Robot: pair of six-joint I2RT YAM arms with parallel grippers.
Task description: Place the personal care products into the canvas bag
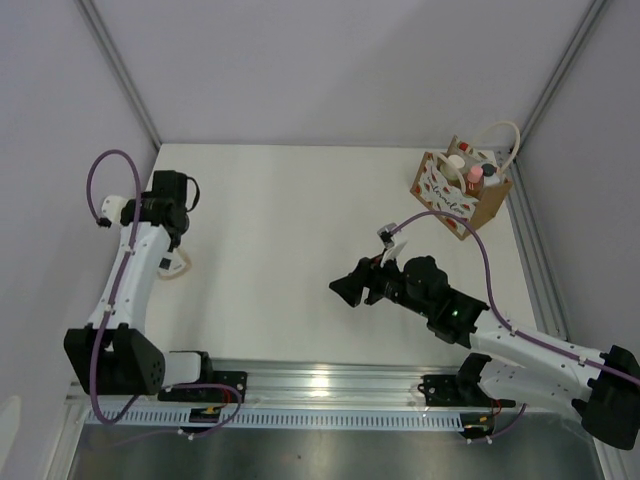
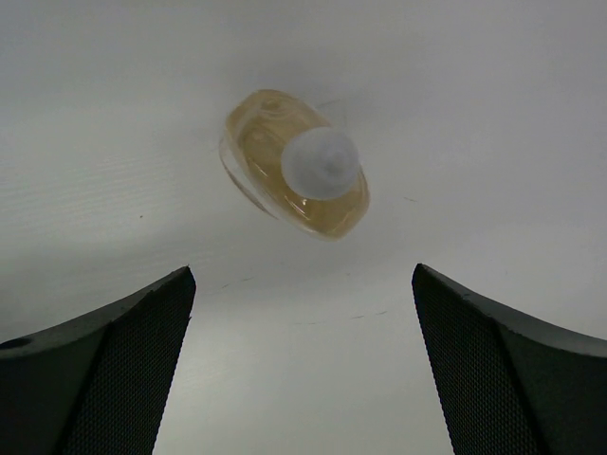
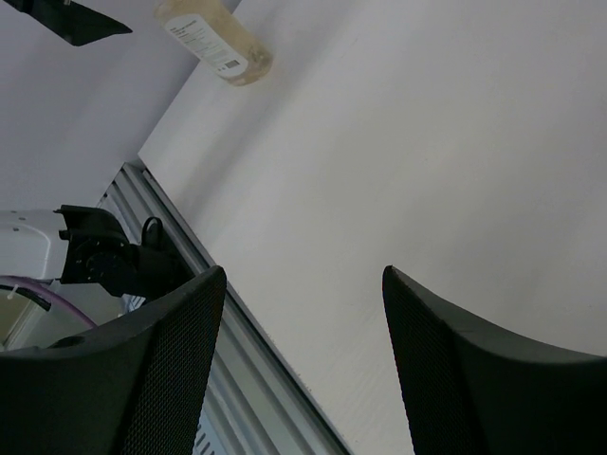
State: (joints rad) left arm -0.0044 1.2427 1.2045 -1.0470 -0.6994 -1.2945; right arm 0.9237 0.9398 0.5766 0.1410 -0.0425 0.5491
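Observation:
The robot's left gripper will go to the amber flask next and close on the flask's body [image 1: 178,264] [image 2: 270,156], just below the flask's white cap.
The canvas bag [image 1: 455,190] stands at the far right of the table. Three bottles stand inside it: a cream cap [image 1: 456,162], a pink cap [image 1: 474,177] and a black cap [image 1: 489,170] show. The amber flask with white cap [image 2: 296,166] stands upright on the table, partly hidden under my left arm in the top view [image 1: 178,266]. My left gripper [image 2: 302,275] is open and empty above it, the flask ahead of the fingertips. My right gripper [image 1: 350,288] is open and empty over the table's middle, far from the bag. The flask also shows in the right wrist view [image 3: 213,43].
A metal rail [image 1: 320,385] runs along the near edge at the arm bases. Grey walls close in the table on the left, back and right. The bag's white rope handle [image 1: 505,135] arches above it.

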